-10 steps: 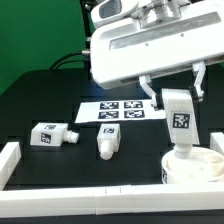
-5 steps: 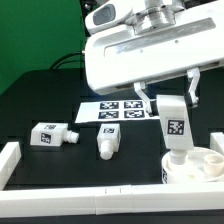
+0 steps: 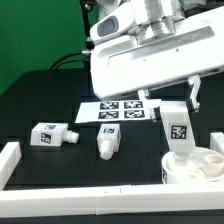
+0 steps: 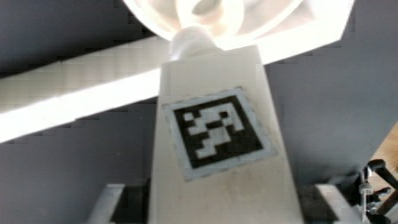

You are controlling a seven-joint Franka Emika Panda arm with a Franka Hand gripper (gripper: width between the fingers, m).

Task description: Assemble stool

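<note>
My gripper will let go of the white tagged leg standing upright inside the front part of the round rimmed seat disc [image 3: 189,169] [image 4: 208,13].
My gripper [image 3: 176,102] is shut on the top of a white blocky leg [image 3: 178,128] with a black-and-white tag. The leg stands upright, its narrow lower end just above the round rimmed seat disc [image 3: 190,174] at the exterior view's right front. In the wrist view the leg [image 4: 217,130] fills the middle, running from my gripper [image 4: 228,206] down to the seat [image 4: 267,30]. Two more tagged legs lie on the black table: one [image 3: 50,133] at the exterior view's left, one [image 3: 107,142] near the middle.
The marker board [image 3: 118,110] lies behind the loose legs. White border rails run along the exterior view's left [image 3: 10,160], front [image 3: 90,205] and right [image 3: 217,142]. A rail also crosses the wrist view [image 4: 71,100].
My gripper has lowered with the leg. The leg is now closer to the seat. The two loose legs have not moved.
</note>
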